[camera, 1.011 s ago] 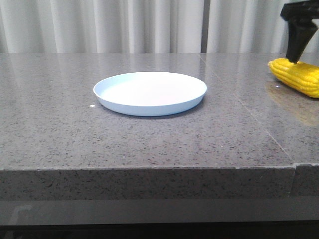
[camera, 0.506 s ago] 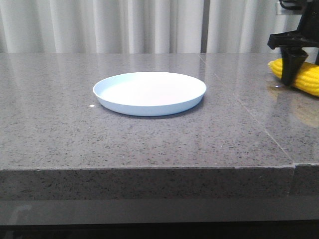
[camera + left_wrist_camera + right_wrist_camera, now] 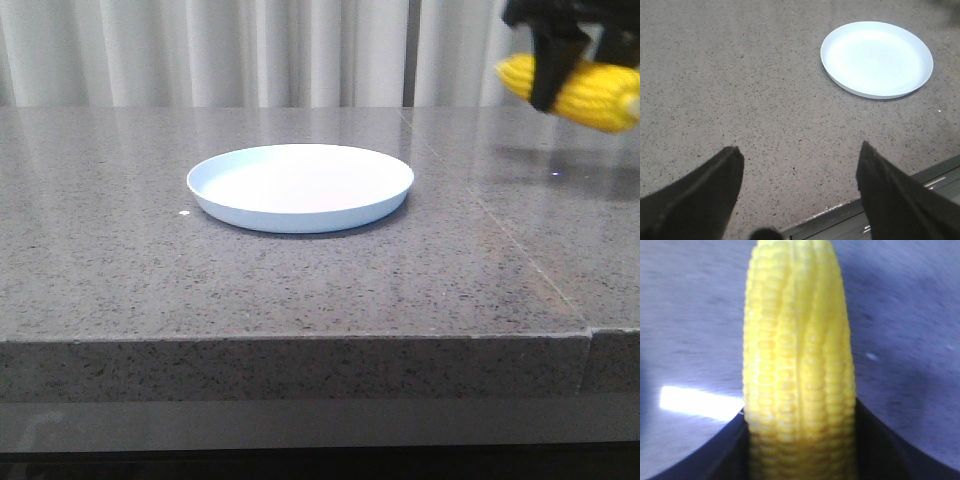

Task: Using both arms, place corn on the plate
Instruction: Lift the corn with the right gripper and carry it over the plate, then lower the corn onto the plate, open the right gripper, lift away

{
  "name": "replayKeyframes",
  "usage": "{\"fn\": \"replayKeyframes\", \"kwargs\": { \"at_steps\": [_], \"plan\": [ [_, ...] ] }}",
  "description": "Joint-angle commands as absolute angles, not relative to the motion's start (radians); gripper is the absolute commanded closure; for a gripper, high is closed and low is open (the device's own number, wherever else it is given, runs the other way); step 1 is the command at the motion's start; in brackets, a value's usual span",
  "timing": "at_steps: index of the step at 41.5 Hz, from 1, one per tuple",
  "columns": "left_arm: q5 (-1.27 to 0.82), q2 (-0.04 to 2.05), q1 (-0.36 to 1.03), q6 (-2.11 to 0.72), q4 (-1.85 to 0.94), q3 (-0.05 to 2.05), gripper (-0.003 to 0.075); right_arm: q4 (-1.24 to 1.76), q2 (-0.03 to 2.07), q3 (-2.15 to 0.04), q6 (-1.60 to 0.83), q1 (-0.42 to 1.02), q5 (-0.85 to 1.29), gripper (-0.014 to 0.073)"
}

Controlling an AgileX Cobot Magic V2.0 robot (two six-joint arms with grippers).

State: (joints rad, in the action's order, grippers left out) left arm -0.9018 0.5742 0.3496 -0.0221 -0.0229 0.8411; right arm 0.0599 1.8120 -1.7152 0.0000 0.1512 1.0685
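I have a plate and yellow corn to bring together. My right gripper should release the yellow corn across the middle of the pale blue-white plate (image 3: 304, 163), toward its far rim.
My right gripper (image 3: 548, 85) is shut on the yellow corn (image 3: 590, 92) and holds it in the air at the far right, above the table and right of the plate. In the right wrist view the corn (image 3: 799, 365) fills the middle between the dark fingers (image 3: 875, 445). The pale blue-white plate (image 3: 300, 186) sits empty at the table's middle; it also shows in the left wrist view (image 3: 876, 58). My left gripper (image 3: 799, 165) is open and empty, above bare table near the front edge, away from the plate.
The grey speckled stone table (image 3: 150, 270) has a seam line running down its right part. White curtains (image 3: 200, 50) hang behind it. The table's front edge (image 3: 850, 210) shows in the left wrist view.
My right gripper came down onto the corn, shut on it, and has lifted it off the table and a little to the left. The plate has not moved.
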Motion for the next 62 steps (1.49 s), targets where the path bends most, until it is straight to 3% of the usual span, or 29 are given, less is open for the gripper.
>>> {"fn": "replayKeyframes", "kwargs": {
  "at_steps": [1,15,33,37,48,62],
  "plan": [
    [-0.829,0.578,0.358,-0.011,-0.030,0.865,0.0247,0.087,1.756,-1.814,-0.012,0.217,1.116,0.0345],
    [-0.829,0.578,0.358,-0.011,-0.030,0.865,0.0247,0.214,1.802,-1.881,-0.012,0.433,1.042,0.0344],
    [-0.829,0.578,0.358,-0.011,-0.030,0.865,0.0247,0.321,1.956,-1.881,-0.012,0.490,0.946,0.0337],
    [-0.829,0.578,0.358,-0.011,-0.030,0.865,0.0247,0.321,1.985,-1.881,-0.012,0.490,0.938,0.0286],
    [-0.829,0.578,0.358,-0.011,-0.030,0.865,0.0247,0.307,1.995,-1.881,-0.012,0.490,0.937,0.0046],
    [-0.829,0.578,0.358,-0.011,-0.030,0.865,0.0247,0.217,1.878,-1.881,-0.014,0.490,0.967,0.0045]
  ]
}}
